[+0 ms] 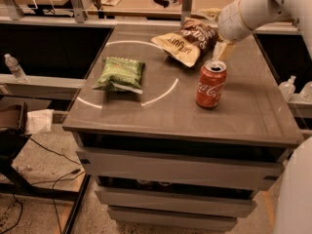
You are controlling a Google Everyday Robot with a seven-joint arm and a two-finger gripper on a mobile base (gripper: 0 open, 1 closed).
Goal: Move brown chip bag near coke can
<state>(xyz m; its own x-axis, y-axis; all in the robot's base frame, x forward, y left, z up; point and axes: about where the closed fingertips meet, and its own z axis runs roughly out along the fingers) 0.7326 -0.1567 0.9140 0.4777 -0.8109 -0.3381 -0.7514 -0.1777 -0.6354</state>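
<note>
Next, I move my gripper to the middle of the brown chip bag [195, 41], which is behind the red coke can, and close it there.
The brown chip bag [187, 39] lies at the back of the table top, its cream-yellow lettered end pointing toward the front left. The red coke can [211, 84] stands upright in front of it and a little to the right, a short gap away. My gripper [222, 50] hangs from the white arm at the upper right. It is low over the table, just right of the bag's near edge and directly behind the can's top. I cannot tell whether it touches the bag.
A green chip bag [120, 74] lies on the left part of the grey table [243, 116]. A white circle line is marked on the top. A water bottle [14, 67] stands on the left shelf. Desks with clutter are behind.
</note>
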